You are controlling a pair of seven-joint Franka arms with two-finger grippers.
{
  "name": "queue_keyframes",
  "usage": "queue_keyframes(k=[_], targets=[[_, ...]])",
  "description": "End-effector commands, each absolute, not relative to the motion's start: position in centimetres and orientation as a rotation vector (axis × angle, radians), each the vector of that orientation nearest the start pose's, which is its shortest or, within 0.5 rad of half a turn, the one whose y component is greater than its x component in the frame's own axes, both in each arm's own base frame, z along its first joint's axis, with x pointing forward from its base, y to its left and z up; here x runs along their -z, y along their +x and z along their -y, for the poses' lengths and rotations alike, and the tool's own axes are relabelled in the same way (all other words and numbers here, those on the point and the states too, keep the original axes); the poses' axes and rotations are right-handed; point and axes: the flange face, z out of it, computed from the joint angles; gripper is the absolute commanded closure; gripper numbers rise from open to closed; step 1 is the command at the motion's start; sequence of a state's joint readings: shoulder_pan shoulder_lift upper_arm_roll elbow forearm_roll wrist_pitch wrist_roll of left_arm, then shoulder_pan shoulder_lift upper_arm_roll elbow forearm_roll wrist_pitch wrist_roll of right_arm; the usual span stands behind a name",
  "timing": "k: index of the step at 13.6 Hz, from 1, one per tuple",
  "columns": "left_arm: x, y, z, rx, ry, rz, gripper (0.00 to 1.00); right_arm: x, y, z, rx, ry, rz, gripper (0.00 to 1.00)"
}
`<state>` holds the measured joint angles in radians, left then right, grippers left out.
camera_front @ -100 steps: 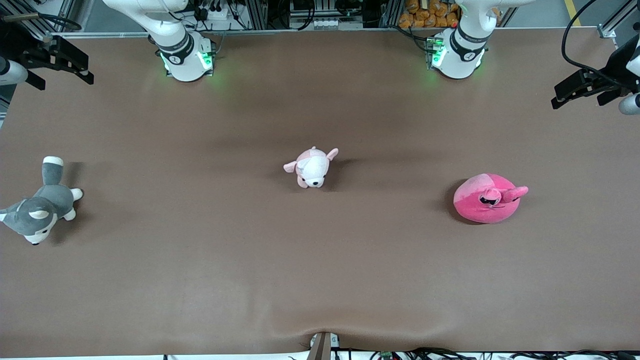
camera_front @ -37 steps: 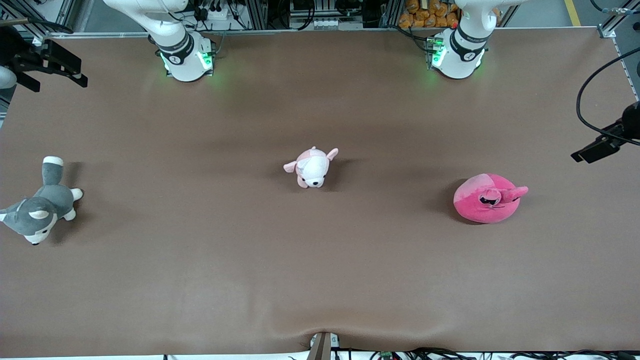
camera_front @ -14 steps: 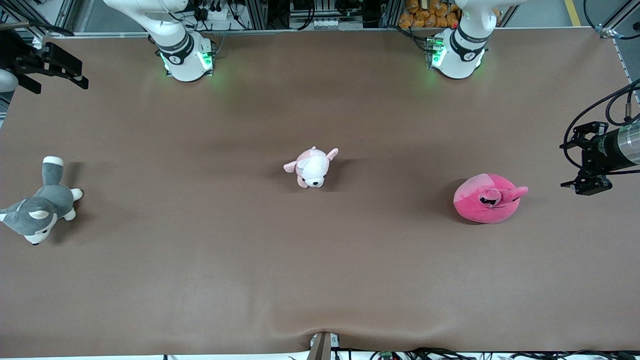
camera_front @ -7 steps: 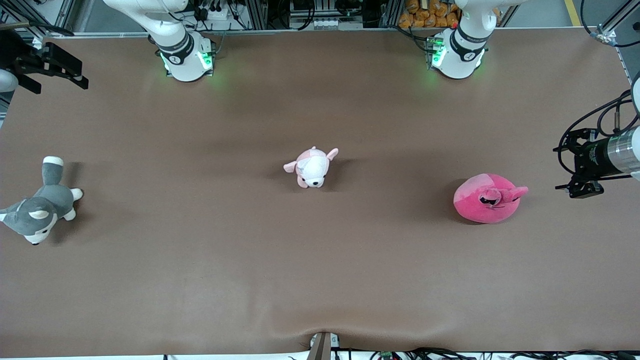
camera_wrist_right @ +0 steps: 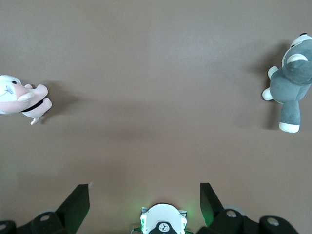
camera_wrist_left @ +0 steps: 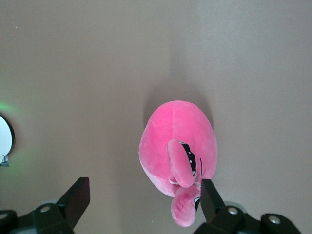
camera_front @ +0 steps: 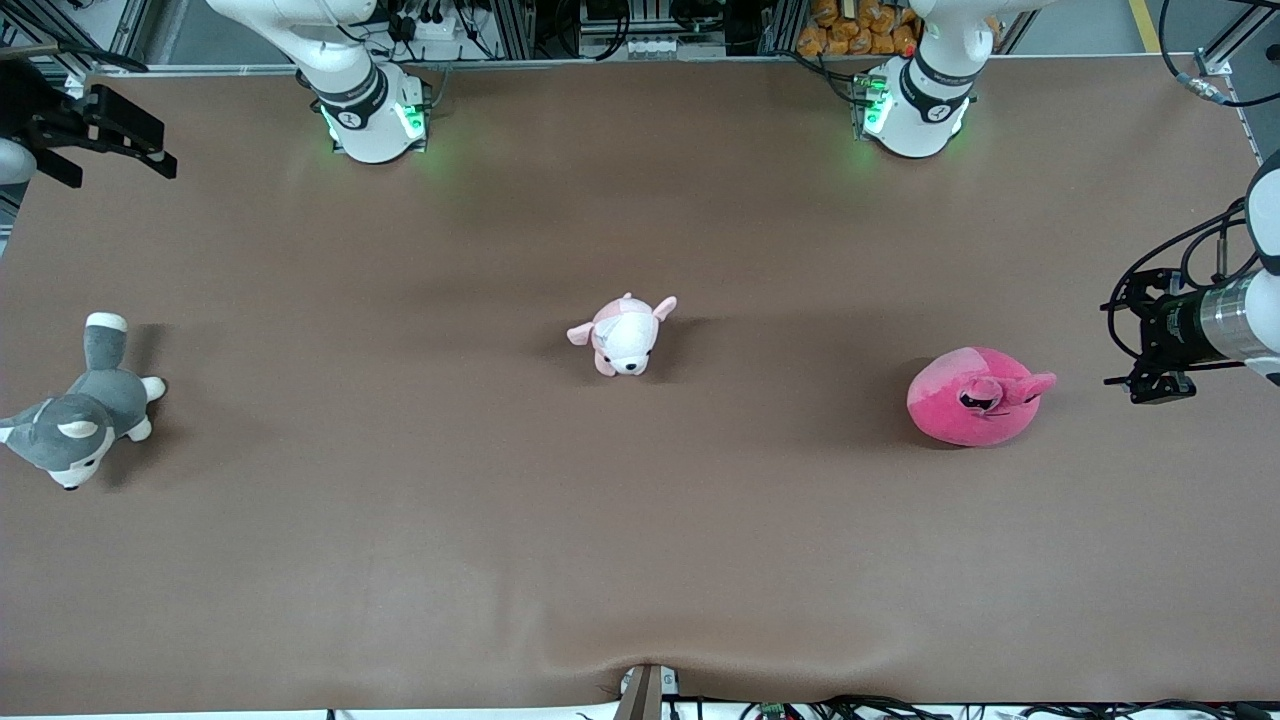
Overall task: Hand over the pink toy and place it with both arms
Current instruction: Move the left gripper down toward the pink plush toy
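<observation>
The pink toy should next be taken by my left gripper by the ear (camera_front: pixel 1041 383) (camera_wrist_left: pixel 180 163) that sticks out toward the end of the table.
The pink toy (camera_front: pixel 975 397) lies on the brown table (camera_front: pixel 640 560) toward the left arm's end, hot pink with a paler patch and black eyes. My left gripper (camera_front: pixel 1142 340) hangs over the table just past the toy toward the table's end. In the left wrist view it (camera_wrist_left: pixel 145 201) is open, and the toy (camera_wrist_left: pixel 175 146) lies below, close to one finger (camera_wrist_left: pixel 210 197). My right gripper (camera_front: pixel 165 152) waits over the table's corner at the right arm's end. It (camera_wrist_right: pixel 145 201) is open and empty.
A small pale pink-and-white puppy plush (camera_front: pixel 622 335) lies mid-table and also shows in the right wrist view (camera_wrist_right: pixel 22 100). A grey-and-white husky plush (camera_front: pixel 78 420) lies at the right arm's end (camera_wrist_right: pixel 290 80). The arm bases (camera_front: pixel 375 115) (camera_front: pixel 912 105) stand along the table's edge.
My left gripper has swung in from the table's end, turned, and come down beside the pink toy. The right gripper and the toys have stayed put.
</observation>
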<state>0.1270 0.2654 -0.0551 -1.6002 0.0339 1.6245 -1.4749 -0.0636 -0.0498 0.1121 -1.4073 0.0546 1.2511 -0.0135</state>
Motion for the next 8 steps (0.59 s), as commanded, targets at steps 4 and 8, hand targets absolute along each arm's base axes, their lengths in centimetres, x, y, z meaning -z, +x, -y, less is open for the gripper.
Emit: queue_keyframes(k=[4,8], targets=[[-44.71,62.02,-5.18,-0.225,-2.102,2.068,0.00,-70.22,50.18,-3.16,-0.156,-3.076,0.104,0.00],[-44.75,62.00,-4.98,-0.210,-2.103,2.053,0.00,-70.23,50.18,-3.20,-0.155,-3.067,0.105,0.00]])
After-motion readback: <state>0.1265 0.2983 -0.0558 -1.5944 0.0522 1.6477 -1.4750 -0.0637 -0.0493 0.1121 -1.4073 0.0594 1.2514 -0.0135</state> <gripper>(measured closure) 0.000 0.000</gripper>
